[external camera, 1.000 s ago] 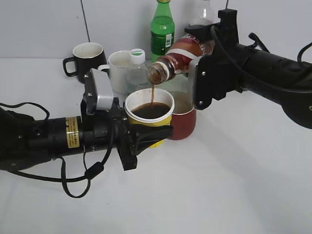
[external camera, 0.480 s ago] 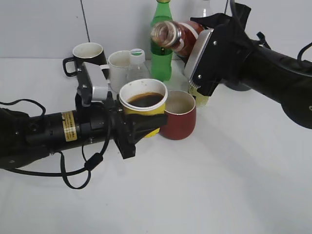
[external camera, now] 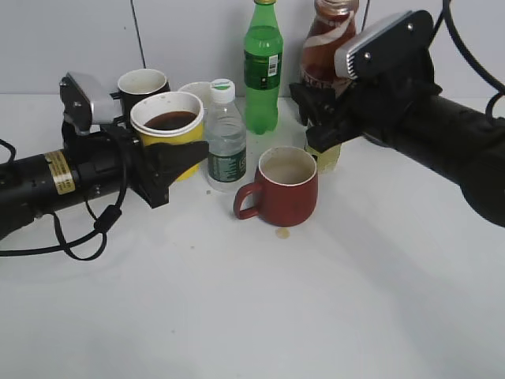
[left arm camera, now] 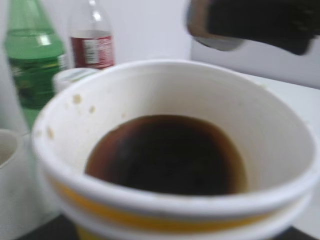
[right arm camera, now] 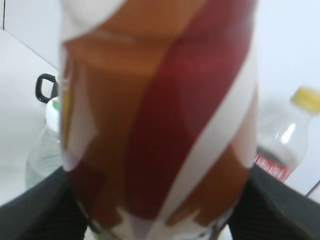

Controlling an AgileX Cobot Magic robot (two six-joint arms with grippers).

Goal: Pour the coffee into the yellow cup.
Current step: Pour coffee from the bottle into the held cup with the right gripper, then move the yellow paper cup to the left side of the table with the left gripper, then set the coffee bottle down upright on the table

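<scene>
Next, my left gripper sets the yellow cup down on the table (external camera: 166, 189), in front of the white mug and close to the water bottle.
My left gripper (external camera: 170, 162) is shut on the yellow cup (external camera: 167, 126), held upright at the left above the table. The cup fills the left wrist view (left arm camera: 170, 165) and holds dark coffee partway up its white inside. My right gripper (external camera: 319, 103) is shut on the coffee bottle (external camera: 327, 43), brown with a white swirl, held upright at the back right. The bottle fills the right wrist view (right arm camera: 160, 115). Bottle and cup are well apart.
A dark red mug (external camera: 286, 188) stands mid-table with a small brown drip (external camera: 282, 233) in front. A clear water bottle (external camera: 226, 138), a green bottle (external camera: 262, 67), a dark mug (external camera: 142, 83) and a white mug (external camera: 196, 89) stand behind.
The pouring has stopped. My right gripper tipped the coffee bottle back upright. My left gripper carried the filled yellow cup to the left, away from the red mug.
</scene>
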